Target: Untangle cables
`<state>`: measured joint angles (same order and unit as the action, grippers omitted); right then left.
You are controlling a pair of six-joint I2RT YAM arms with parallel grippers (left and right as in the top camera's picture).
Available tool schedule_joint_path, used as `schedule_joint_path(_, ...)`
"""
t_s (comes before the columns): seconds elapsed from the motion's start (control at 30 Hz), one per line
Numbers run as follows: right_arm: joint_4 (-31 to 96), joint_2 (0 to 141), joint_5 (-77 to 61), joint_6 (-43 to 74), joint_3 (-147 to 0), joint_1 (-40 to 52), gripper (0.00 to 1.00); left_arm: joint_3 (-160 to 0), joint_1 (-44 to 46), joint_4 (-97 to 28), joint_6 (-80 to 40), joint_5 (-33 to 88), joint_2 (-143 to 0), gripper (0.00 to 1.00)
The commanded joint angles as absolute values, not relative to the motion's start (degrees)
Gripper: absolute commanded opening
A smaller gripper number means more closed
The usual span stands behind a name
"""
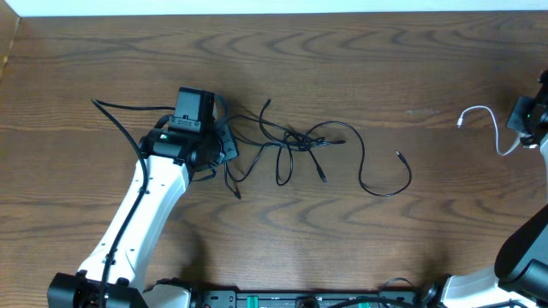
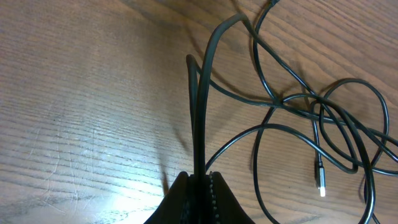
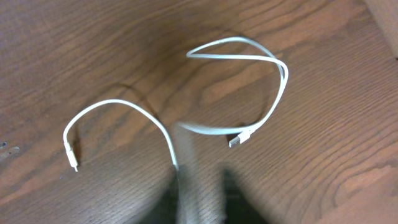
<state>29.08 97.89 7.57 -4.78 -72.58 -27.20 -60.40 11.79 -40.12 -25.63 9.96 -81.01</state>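
My left gripper will let go of the black cable, with its end on the bare wood (image 1: 198, 182) to the left of the tangle.
Several thin black cables (image 1: 295, 141) lie in a loose tangle at the table's centre. One end curls off to the right (image 1: 385, 184). My left gripper (image 1: 219, 144) sits at the tangle's left edge. In the left wrist view it (image 2: 200, 179) is shut on a black cable (image 2: 202, 112) that rises from the jaws toward the tangled loops (image 2: 323, 118). A white cord (image 1: 486, 115) lies at the far right beside my right gripper (image 1: 526, 128). In the right wrist view the white cord (image 3: 273, 81) lies in loops on the wood. The blurred jaws (image 3: 202, 180) are apart, and the cord runs past the left finger.
The thicker black wire of the left arm (image 1: 120, 111) trails left of the gripper. The table's back edge (image 1: 274, 14) meets a pale wall. A loose plug end (image 2: 320, 180) lies right of the left jaws.
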Motion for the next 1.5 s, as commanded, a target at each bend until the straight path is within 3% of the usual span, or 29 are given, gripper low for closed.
schedule_joint_path(0.0,29.0,97.7,6.4,-4.1,-73.1,-27.8,0.79,-60.1,12.0,-40.3,-25.1,9.1,-81.4,0.08)
schedule_joint_path(0.2,31.7,97.7,-35.8,-4.1,-73.1,-23.9,0.67,-60.1,12.0,-39.6,-25.1,9.2,-81.4,0.08)
schedule_joint_path(0.27,35.7,97.7,-39.4,-7.6,-73.1,-17.8,0.68,-60.1,12.0,-39.4,-25.1,9.2,-81.4,0.08)
schedule_joint_path(0.37,37.8,97.8,-38.0,-13.2,-73.0,-7.8,0.69,-60.1,12.0,-39.4,-25.1,9.2,-81.4,0.08)
schedule_joint_path(0.47,37.1,98.2,-33.0,-11.1,-73.0,2.1,0.69,-60.1,12.0,-39.4,-25.1,9.2,-81.3,0.08)
schedule_joint_path(0.57,33.3,100.5,-28.8,7.2,-73.0,13.3,0.62,-60.1,12.0,-39.4,-25.1,9.2,-81.4,0.08)
schedule_joint_path(0.73,34.0,102.4,-19.0,38.3,-73.0,23.0,0.57,-60.1,12.0,-39.4,-25.1,9.2,-81.4,0.08)
schedule_joint_path(1.0,36.8,102.4,-13.0,43.1,-72.1,29.4,0.56,-60.1,12.0,-39.4,-25.1,9.2,-81.4,0.08)
schedule_joint_path(1.2,33.8,104.9,-3.0,46.2,-71.1,30.8,0.37,-60.1,12.0,-39.5,-25.1,9.2,-81.4,0.08)
schedule_joint_path(1.23,30.6,104.9,-0.5,46.2,-71.1,30.8,0.11,-60.1,12.0,-39.7,-25.1,9.2,-81.4,0.08)
schedule_joint_path(1.27,29.4,104.9,-0.1,46.0,-71.1,30.8,0.01,-60.1,12.0,-39.8,-25.1,9.2,-81.4,0.07)
schedule_joint_path(1.47,26.3,98.1,3.5,33.1,-73.1,24.6,0.01,-60.1,11.9,-39.4,-25.1,1.1,-81.3,0.08)
